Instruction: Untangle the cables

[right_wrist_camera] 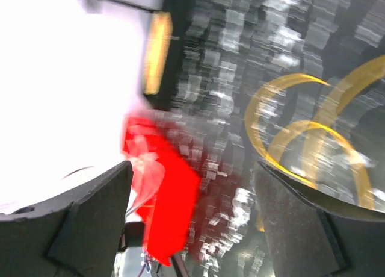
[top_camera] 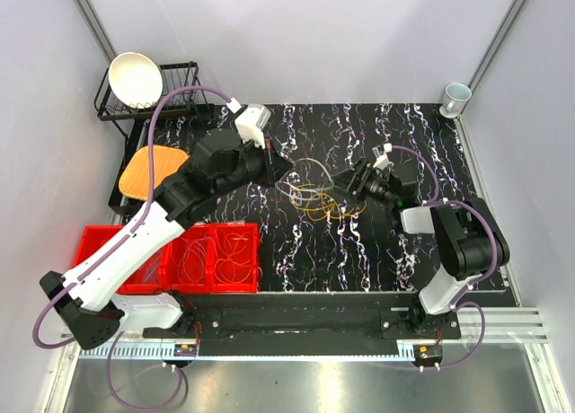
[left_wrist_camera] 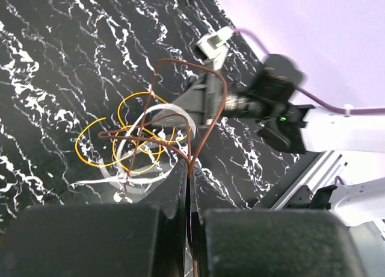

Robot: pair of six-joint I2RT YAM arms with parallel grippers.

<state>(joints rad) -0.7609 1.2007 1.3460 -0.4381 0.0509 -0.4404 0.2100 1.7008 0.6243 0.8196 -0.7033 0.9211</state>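
Observation:
Next, my right gripper closes on the raised loop [top_camera: 330, 178] of the white cable, above the loops of the yellow cable.
The yellow loops lie mid-mat; a white cable and a thin brown cable hang in the air from my left gripper. In the left wrist view my left gripper [left_wrist_camera: 190, 168] is shut on the brown cable [left_wrist_camera: 224, 90], which rises in a tall loop and runs back down into the yellow loops [left_wrist_camera: 133, 140] and the white cable [left_wrist_camera: 157, 115]. In the top view the left gripper [top_camera: 284, 172] is at the yellow loops' left edge. My right gripper [top_camera: 347, 189] is at their right edge, open. The right wrist view is blurred: its jaws [right_wrist_camera: 192, 174] stand wide apart and empty, with the yellow loops [right_wrist_camera: 313, 131] beside the right finger.
Red bins [top_camera: 243, 232] at the near left hold coiled cables; they also show in the right wrist view [right_wrist_camera: 171, 199]. A dish rack [top_camera: 180, 72] with a white bowl [top_camera: 135, 78] and an orange board [top_camera: 151, 171] are at the far left. A mug [top_camera: 455, 97] stands at the far right corner.

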